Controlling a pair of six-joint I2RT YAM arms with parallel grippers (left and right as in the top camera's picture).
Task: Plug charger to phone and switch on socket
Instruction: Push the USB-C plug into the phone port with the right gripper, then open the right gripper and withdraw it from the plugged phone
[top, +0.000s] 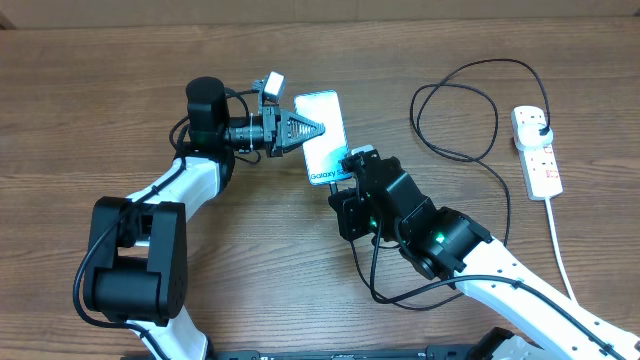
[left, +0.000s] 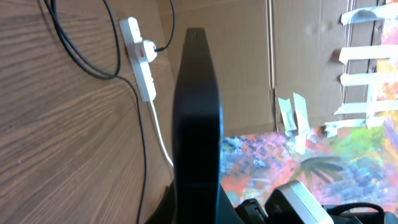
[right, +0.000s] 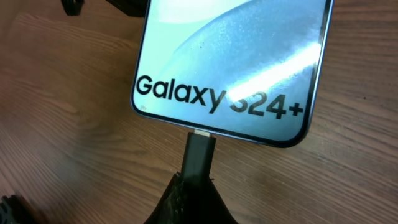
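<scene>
The robot's left gripper will put the phone down on the bare table (top: 313, 188) between that gripper and the table's front edge.
The phone (top: 324, 130) has a light-blue screen reading "Galaxy S24+" (right: 230, 68). My left gripper (top: 305, 128) is shut on its left edge; in the left wrist view the phone shows edge-on as a dark slab (left: 198, 124). My right gripper (top: 352, 172) is shut on the charger's black plug (right: 199, 155), whose tip sits at the phone's bottom-edge port. The thin black charger cable (top: 455, 110) loops across the table to a white adapter (top: 541, 127) plugged into the white socket strip (top: 538, 152), which also shows in the left wrist view (left: 140, 56).
The socket's thick white cord (top: 562, 250) runs down the right side toward the front edge. Cable loops lie right of the phone. Cardboard and a colourful cloth (left: 323, 155) stand beyond the table's far side in the left wrist view.
</scene>
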